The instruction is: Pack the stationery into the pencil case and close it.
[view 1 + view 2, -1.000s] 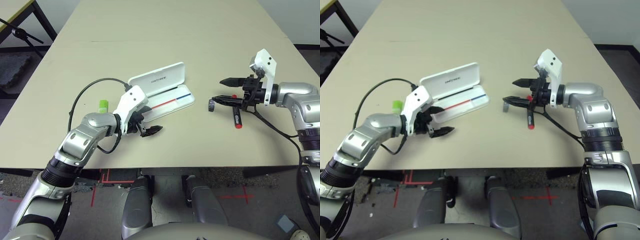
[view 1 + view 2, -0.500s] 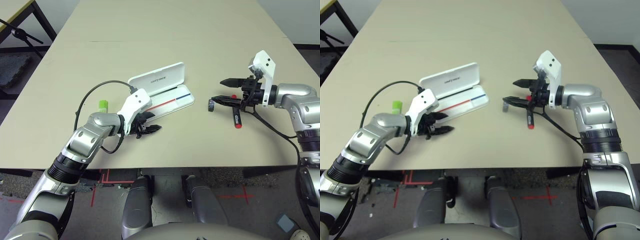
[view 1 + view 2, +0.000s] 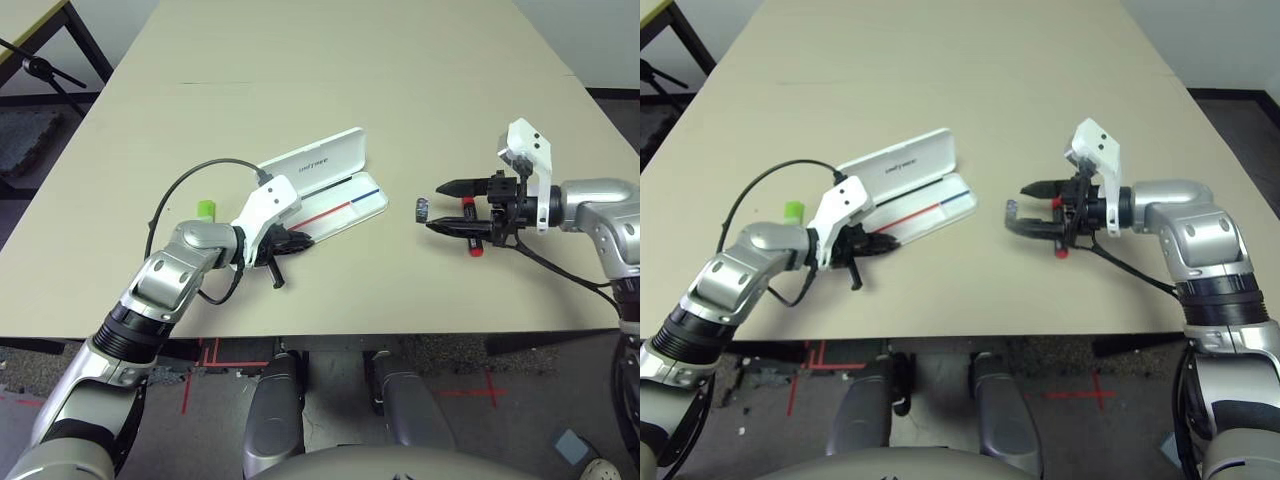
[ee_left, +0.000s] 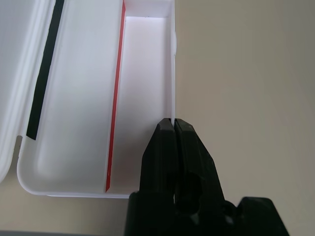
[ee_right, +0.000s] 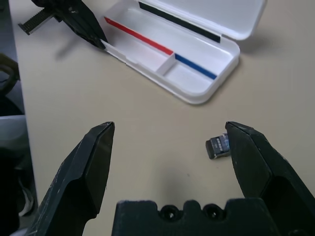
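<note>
My right gripper should go next to the black middle [image 3: 472, 226] of the red-and-black marker's body and close there, leaving the eraser block beside it.
The white pencil case [image 3: 340, 208] lies open, its lid [image 3: 310, 160] tilted up behind the tray with the red-and-blue stripe. My left gripper [image 3: 303, 240] is shut on the thin near wall of the pencil case [image 4: 173, 73] at its left end. The lime-green highlighter [image 3: 206, 210] lies left of that arm, partly hidden. My right gripper [image 3: 436, 206] hangs open just right of the small dark grey eraser block [image 3: 422, 209], which sits beside one fingertip [image 5: 246, 142] rather than between the two. The red-and-black marker [image 3: 476, 248] lies under that gripper, mostly hidden.
A black cable [image 3: 175, 195] loops over the table from my left forearm. The table's near edge [image 3: 400, 332] runs a short way in front of both grippers. Bare tabletop [image 3: 330, 70] stretches beyond the case.
My left gripper has swung in to the case's near wall and shut on it; the lid now stands more tilted. My right gripper has come nearer and lower, still open.
</note>
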